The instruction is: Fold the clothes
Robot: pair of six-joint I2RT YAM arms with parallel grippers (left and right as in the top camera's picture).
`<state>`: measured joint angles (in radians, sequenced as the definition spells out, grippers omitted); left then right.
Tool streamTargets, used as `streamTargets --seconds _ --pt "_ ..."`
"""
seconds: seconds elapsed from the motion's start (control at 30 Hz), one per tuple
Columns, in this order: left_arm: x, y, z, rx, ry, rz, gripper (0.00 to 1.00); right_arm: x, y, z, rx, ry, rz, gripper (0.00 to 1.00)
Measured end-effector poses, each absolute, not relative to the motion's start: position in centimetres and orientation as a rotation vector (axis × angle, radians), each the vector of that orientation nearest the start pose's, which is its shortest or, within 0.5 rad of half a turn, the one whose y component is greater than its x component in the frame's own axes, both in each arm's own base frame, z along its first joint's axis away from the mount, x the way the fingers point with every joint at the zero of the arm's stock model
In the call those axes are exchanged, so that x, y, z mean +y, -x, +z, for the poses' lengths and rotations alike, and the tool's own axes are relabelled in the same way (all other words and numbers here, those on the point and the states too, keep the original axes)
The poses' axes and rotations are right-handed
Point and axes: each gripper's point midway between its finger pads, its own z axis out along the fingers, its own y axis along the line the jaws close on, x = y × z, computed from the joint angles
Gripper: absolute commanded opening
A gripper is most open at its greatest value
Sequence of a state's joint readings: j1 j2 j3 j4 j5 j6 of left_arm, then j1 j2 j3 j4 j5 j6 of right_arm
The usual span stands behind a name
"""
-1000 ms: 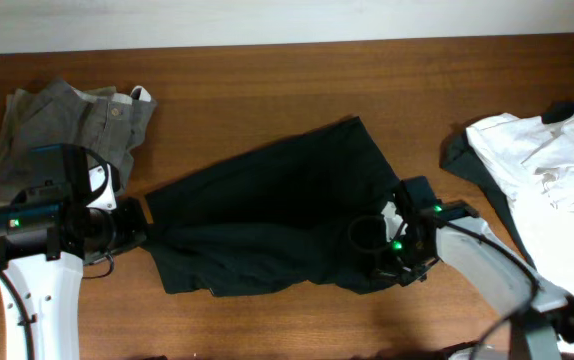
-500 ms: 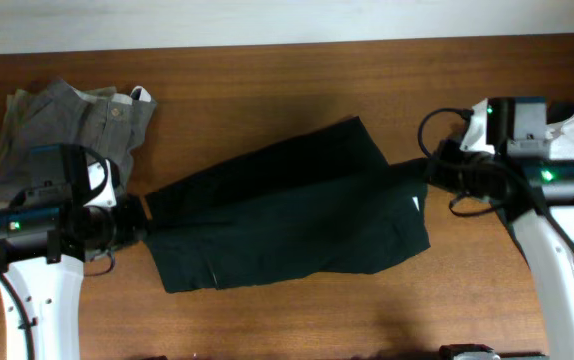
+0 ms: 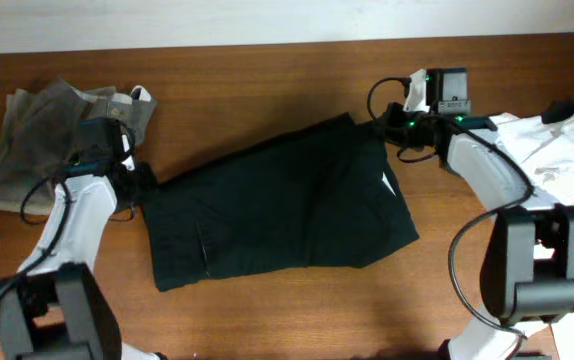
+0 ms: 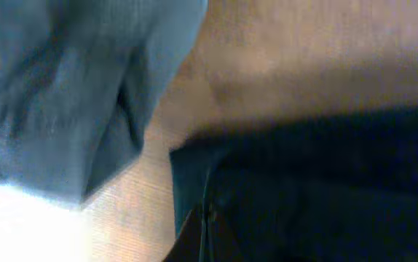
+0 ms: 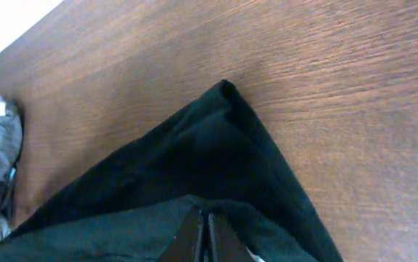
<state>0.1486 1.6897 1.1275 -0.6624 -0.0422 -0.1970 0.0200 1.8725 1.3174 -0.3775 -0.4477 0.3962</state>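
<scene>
The dark garment's far edge slants toward the grey garment, so the robot's left gripper should open, grab the dark garment's corner there (image 3: 158,191) and pull that garment's edge straight.
A dark green-black garment (image 3: 277,210) lies folded across the middle of the wooden table. My left gripper (image 3: 139,185) is shut on its left edge. In the blurred left wrist view the fingers (image 4: 203,236) pinch the dark cloth (image 4: 325,189). My right gripper (image 3: 385,128) is shut on the garment's far right corner. In the right wrist view the closed fingers (image 5: 205,233) hold a fold of the dark cloth (image 5: 194,160) over the lower layer.
A crumpled grey garment (image 3: 47,130) lies at the far left, close to my left arm, and also shows in the left wrist view (image 4: 56,87). A white garment (image 3: 557,160) over darker cloth lies at the right edge. Bare wood (image 3: 267,80) runs along the back.
My right gripper carried the garment's near right corner up to the far right corner, folding it over. My left gripper moved toward the far side along the left edge.
</scene>
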Motion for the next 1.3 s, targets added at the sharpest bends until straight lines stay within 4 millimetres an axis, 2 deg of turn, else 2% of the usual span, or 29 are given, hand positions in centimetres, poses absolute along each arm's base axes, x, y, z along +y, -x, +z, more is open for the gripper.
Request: streamTargets --seconds 0.03,0.07,0.1,0.17,0.2,0.23,0.27,0.33,0.37,0.43,0.5,0.57,0.6,0.63,0.7,0.77,0.8,0.83,0.9,0.93,0.97,1.0,1.03,1.1,1.17,1.2,1.23,1.27,1.3 --pt "6.3 -37.2 6.0 2.749 0.491 0.050 0.14 8.5 -47.6 10.0 2.500 -0.281 0.733 0.23" --pt "6.5 -37.8 5.7 2.733 0.489 0.054 0.30 8.5 -47.8 9.7 2.499 -0.281 0.732 0.44" --pt "6.7 -38.0 5.4 2.733 0.489 0.072 0.35 8.4 -48.0 9.6 2.494 -0.281 0.727 0.52" --pt "7.2 -37.1 5.4 2.766 0.513 0.096 0.39 7.9 -48.0 9.5 2.496 -0.290 0.706 0.57" --pt "7.5 -36.6 5.6 2.787 0.528 0.107 0.38 7.2 -47.4 9.0 2.532 -0.318 0.697 0.56" --pt "8.0 -36.3 6.2 2.800 0.549 0.115 0.32 6.3 -46.6 8.4 2.573 -0.362 0.689 0.54" --pt "8.3 -36.4 6.8 2.790 0.560 0.115 0.19 4.8 -45.2 7.7 2.637 -0.431 0.676 0.53" --pt "8.5 -37.2 10.3 2.724 0.566 0.036 0.14 2.6 -42.2 6.7 2.755 -0.516 0.662 0.51" --pt "7.5 -37.8 11.6 2.697 0.520 -0.046 0.14 1.9 -40.2 6.2 2.829 -0.547 0.662 0.52" --pt "3.9 -38.4 12.2 2.706 0.325 -0.184 0.14 2.9 -36.7 5.5 2.969 -0.494 0.678 0.53" --pt "-0.3 -38.7 10.6 2.763 0.087 -0.270 0.12 3.9 -35.1 4.1 3.033 -0.426 0.627 0.44" --pt "-2.8 -38.2 7.1 2.855 -0.054 -0.323 0.11 4.5 -32.5 1.5 3.117 -0.387 0.543 0.12" --pt "-3.2 -37.8 4.8 2.911 -0.095 -0.341 0.10 4.5 -31.1 0.4 3.154 -0.383 0.515 0.04" --pt "-3.2 -37.5 3.2 2.951 -0.106 -0.351 0.08 4.2 -30.8 0.2 3.160 -0.409 0.497 0.04" --pt "-3.3 -37.3 0.6 2.995 -0.126 -0.378 0.06 2.0 -28.6 0.4 3.232 -0.640 0.350 0.04" --pt "-3.7 -37.4 0.5 2.991 -0.141 -0.407 0.03 -0.3 -26.3 1.0 3.283 -0.829 0.218 0.04" --pt "-3.8 -37.3 0.4 2.992 -0.147 -0.413 0.02 -1.9 -25.3 1.6 3.279 -0.929 0.149 0.22" --pt "-3.9 -37.4 0.4 2.989 -0.150 -0.422 0.02 -3.1 -24.9 2.3 3.252 -0.994 0.110 0.34" --pt "-4.1 -37.4 0.5 2.987 -0.155 -0.429 0.01 -4.2 -24.3 3.5 3.224 -1.023 0.044 0.40" --pt "-4.0 -37.5 0.9 2.991 -0.153 -0.423 0.01 -4.7 -24.6 4.5 3.196 -0.995 0.036 0.51" --pt "-3.9 -37.9 1.5 2.989 -0.152 -0.419 0.02 -4.9 -25.9 5.6 3.149 -0.919 0.070 0.56" --pt "-3.8 -38.3 2.2 2.989 -0.151 -0.411 0.07 -4.5 -27.9 6.5 3.086 -0.812 0.159 0.56" --pt "-3.6 -38.8 3.0 2.982 -0.151 -0.401 0.13 -4.0 -30.8 8.0 2.983 -0.675 0.255 0.56" --pt "-3.5 -40.9 6.0 2.935 -0.158 -0.385 0.31 -2.8 -35.6 10.4 2.793 -0.476 0.412 0.56" --pt "-3.5 -41.2 6.9 2.930 -0.157 -0.383 0.40 -2.1 -38.1 10.8 2.708 -0.390 0.455 0.57" --pt "-3.4 -41.2 7.2 2.934 -0.160 -0.381 0.43 -1.0 -40.1 9.9 2.675 -0.314 0.488 0.57" --pt "-3.4 -41.0 7.2 2.940 -0.161 -0.381 0.46 -0.1 -40.9 8.5 2.685 -0.281 0.508 0.57" --pt "-3.5 -40.5 7.1 2.960 -0.159 -0.385 0.48 0.8 -41.6 6.0 2.715 -0.269 0.535 0.57" --pt "-3.3 -40.3 7.1 2.972 -0.157 -0.377 0.49 1.2 -41.7 4.7 2.736 -0.270 0.551 0.57"
